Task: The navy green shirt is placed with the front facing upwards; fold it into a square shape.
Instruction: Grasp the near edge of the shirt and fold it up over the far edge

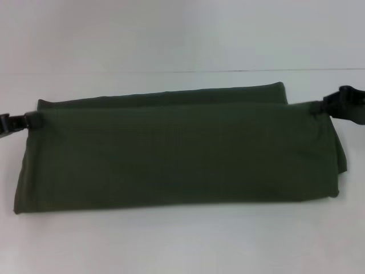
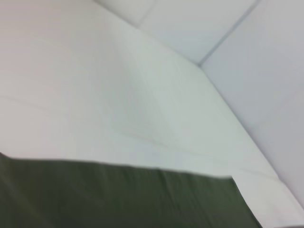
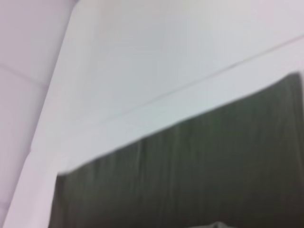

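I will use my right gripper to let go of the top layer of the navy green shirt on the back layer's far corner (image 1: 279, 85) (image 3: 293, 79) that is nearest that gripper.
The navy green shirt (image 1: 177, 154) lies on the white table (image 1: 182, 240) as a long dark olive band, folded over itself. Its print, collar and sleeves are hidden. A back layer (image 1: 171, 94) shows along the far edge. My left gripper (image 1: 25, 121) is shut on the upper left corner of the top layer. My right gripper (image 1: 319, 107) is shut on the upper right corner. Both hold that layer's far edge. The shirt shows in the left wrist view (image 2: 118, 199) and in the right wrist view (image 3: 199, 171), without my fingers.
The white table runs back to a pale wall (image 1: 182, 28); a joint in the table top (image 1: 228, 71) lies just behind the shirt. The wrist views show bare white table (image 2: 118, 95) and the wall corner (image 2: 202, 64) beyond the cloth.
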Motion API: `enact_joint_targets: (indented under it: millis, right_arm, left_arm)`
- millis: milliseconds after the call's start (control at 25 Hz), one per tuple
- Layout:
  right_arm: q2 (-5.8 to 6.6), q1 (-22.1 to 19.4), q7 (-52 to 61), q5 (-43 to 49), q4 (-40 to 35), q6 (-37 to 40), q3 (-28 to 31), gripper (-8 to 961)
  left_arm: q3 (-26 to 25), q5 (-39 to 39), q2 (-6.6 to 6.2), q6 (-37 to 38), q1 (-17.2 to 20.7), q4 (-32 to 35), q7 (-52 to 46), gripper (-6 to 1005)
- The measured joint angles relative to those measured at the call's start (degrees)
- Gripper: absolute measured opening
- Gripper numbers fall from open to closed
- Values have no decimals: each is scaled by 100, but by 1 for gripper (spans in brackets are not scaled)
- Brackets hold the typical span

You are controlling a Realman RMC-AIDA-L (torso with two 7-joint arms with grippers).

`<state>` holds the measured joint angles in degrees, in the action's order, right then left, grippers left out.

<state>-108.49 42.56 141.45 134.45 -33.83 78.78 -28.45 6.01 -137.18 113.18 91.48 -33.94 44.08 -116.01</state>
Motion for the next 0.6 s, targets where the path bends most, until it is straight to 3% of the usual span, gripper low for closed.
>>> enact_joint_targets:
  millis: [280,600]
  right_arm:
    - [-418,94,-323,-159,40,-1225,-126,89]
    - [-617,51,-711,-750,91,-2112,-135,94]
  left_arm:
    - [31,626,374,-975,-19,-124,259,42]
    - [320,1226,580,-1748,-56,-209,381,42]
